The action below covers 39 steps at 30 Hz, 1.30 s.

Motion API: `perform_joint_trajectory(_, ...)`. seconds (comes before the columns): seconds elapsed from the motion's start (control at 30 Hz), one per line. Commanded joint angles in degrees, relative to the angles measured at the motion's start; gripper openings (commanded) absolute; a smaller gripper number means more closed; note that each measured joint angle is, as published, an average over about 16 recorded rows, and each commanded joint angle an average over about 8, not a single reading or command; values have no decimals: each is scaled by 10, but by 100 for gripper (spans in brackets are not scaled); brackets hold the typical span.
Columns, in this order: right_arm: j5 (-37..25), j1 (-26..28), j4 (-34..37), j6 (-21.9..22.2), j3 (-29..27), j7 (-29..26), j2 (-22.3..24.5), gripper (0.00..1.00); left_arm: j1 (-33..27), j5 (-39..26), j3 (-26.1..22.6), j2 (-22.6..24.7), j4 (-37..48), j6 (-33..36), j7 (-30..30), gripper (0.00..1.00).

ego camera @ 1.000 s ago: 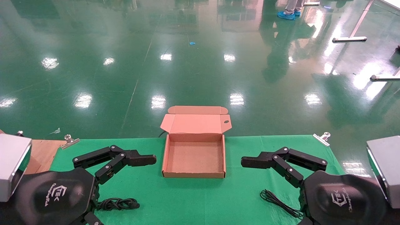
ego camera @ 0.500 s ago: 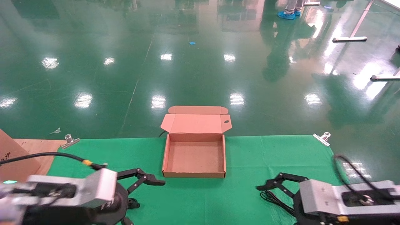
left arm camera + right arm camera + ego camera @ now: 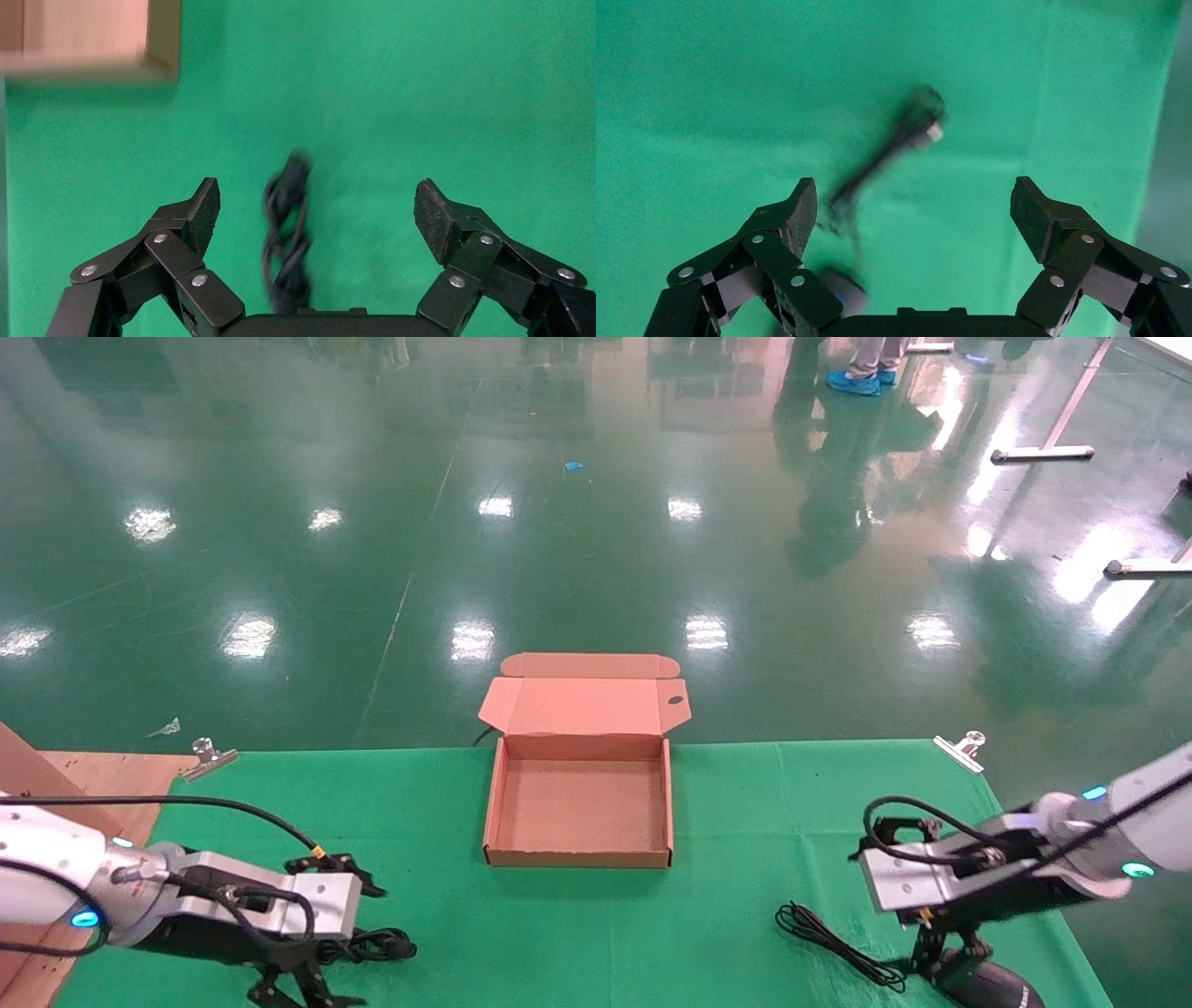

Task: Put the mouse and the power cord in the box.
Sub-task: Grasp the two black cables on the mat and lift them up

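Note:
My left gripper needs to close around the power cord's wrapped middle [image 3: 354, 946] [image 3: 287, 254], so that the power cord's plug is left sticking out ahead of my fingers.
The brown cardboard box [image 3: 577, 803] lies open at the middle of the green cloth, lid folded back, nothing inside. The coiled black power cord [image 3: 368, 945] lies at the front left; in the left wrist view the power cord [image 3: 287, 239] sits below my open left gripper [image 3: 316, 203], nearer one finger, untouched. In the head view the left gripper [image 3: 300, 992] points down beside the cord. The black mouse [image 3: 989, 985] lies at the front right with its thin cable [image 3: 833, 943] trailing left. My right gripper [image 3: 945, 955] hangs open just above it; the mouse [image 3: 843, 291] shows partly behind one finger of the right gripper [image 3: 912, 203].
The mouse cable's plug end [image 3: 921, 119] lies on the cloth ahead of the right gripper. Metal clips [image 3: 207, 756] [image 3: 964, 747] pin the cloth's far corners. A corner of the box [image 3: 91, 42] shows in the left wrist view. Bare wood [image 3: 102, 784] lies left of the cloth.
Both arms swung from raised, close to the camera, down to the front of the table. The left gripper now hangs over the power cord, the right over the mouse.

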<state>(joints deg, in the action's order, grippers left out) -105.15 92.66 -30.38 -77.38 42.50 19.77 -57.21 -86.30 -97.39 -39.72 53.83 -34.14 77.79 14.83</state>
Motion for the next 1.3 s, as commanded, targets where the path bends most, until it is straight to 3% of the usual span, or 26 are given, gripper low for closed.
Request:
perform_joint_trajectory(0.03,-21,11,36,22,9,15,-19,100,-14,-29,-12,13,33,-20,16,100)
perform_joint_trajectory(0.37,-36,10,185,128,15,71,-91,100,-36,-63,-25,59,190,-101,92,100)
perform_joint_trajectory(0.6,-38,-8,239,233,12,83,-124,100,-32,-62,-20,82,260,-180,122,100)
perform_joint_trajectory(0.73,-31,-13,258,259,7,85,-131,100,-25,-57,-15,93,284,-229,128,100)
perform_joint_trajectory(1.03,-14,5,278,228,-5,98,-122,100,-27,-46,-7,97,309,-248,144,100)
perform_joint_trajectory(1.3,-2,20,292,123,-12,116,-109,100,-34,-39,-2,97,319,-225,158,100)
